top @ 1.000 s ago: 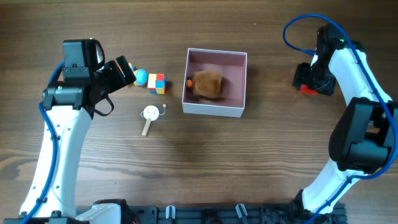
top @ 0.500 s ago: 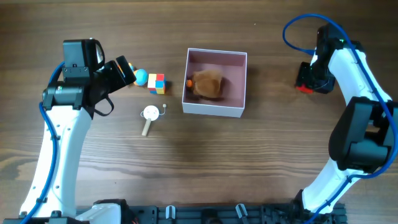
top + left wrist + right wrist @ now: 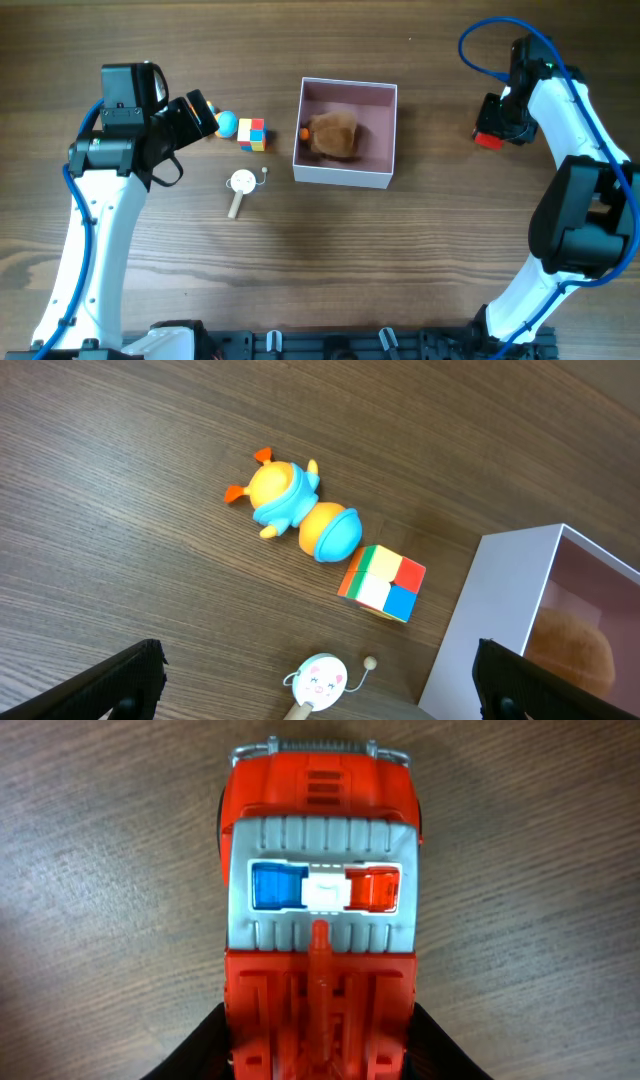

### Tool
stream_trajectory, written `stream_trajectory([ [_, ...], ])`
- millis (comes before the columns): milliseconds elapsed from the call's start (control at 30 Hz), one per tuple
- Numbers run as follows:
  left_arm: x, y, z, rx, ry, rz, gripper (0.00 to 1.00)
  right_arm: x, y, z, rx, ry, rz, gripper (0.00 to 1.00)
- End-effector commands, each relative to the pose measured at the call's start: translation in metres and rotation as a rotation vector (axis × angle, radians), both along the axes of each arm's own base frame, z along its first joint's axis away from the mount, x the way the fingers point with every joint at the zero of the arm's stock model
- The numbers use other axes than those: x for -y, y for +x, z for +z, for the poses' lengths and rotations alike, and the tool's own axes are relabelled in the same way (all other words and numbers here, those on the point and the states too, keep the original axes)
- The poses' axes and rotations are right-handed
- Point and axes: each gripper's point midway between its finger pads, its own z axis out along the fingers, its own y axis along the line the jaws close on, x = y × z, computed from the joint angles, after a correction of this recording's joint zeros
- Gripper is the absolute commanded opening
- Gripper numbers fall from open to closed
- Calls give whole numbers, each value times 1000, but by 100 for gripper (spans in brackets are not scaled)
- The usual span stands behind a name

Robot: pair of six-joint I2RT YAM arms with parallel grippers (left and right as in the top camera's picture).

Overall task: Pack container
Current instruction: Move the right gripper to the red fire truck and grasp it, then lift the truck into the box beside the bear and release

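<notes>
The red fire truck will go down from my right gripper into the container [image 3: 376,126], between the brown plush and the right side of the container.
The container [image 3: 340,176] is a square white box with a pinkish inside at the table's middle, and its white wall shows in the left wrist view [image 3: 500,600]. A brown plush [image 3: 334,135] lies in it. My right gripper [image 3: 497,122] is far right of the box, shut on a red toy fire truck [image 3: 487,140]. In the right wrist view my fingers [image 3: 320,1055] clamp the truck [image 3: 320,850] from both sides. My left gripper [image 3: 203,113] is open and empty, left of the box. In its own view the jaws [image 3: 318,660] hang above the small toys.
A blue-and-orange duck toy [image 3: 227,123] [image 3: 290,505], a colour cube [image 3: 252,134] [image 3: 383,582] and a white pig-face rattle on a stick [image 3: 241,183] [image 3: 318,682] lie left of the box. Both arms stand at the table's sides.
My right gripper and the red truck have shifted slightly towards the back. The left arm and the small toys have not moved.
</notes>
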Motion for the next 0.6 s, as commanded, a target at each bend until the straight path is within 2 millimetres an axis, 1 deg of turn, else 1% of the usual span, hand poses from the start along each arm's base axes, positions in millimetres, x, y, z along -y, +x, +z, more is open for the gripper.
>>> stream_trajectory([
  [0,0,3,7,18,0,-15,100,-1,-8,-5,-36,10,-14,28],
  [67,0,3,7,18,0,-15,100,-3,-9,2,-31,9,-10,27],
  [133,0,3,7,18,0,-15,100,-5,-8,15,-7,6,-4,27],
  [233,0,3,7,18,0,-15,100,-15,-3,54,82,-4,20,28],
  [300,0,3,7,18,0,-15,100,-30,-2,84,151,9,47,28],
  [367,0,3,7,18,0,-15,100,-54,-3,116,231,44,101,28],
  [433,0,3,7,18,0,-15,100,-85,-9,149,317,97,170,20],
  [467,0,3,7,18,0,-15,100,-116,-19,179,395,134,221,17],
  [533,0,3,7,18,0,-15,100,-140,-27,198,449,154,267,17],
  [567,0,3,7,18,0,-15,100,-161,-34,212,490,174,299,15],
])
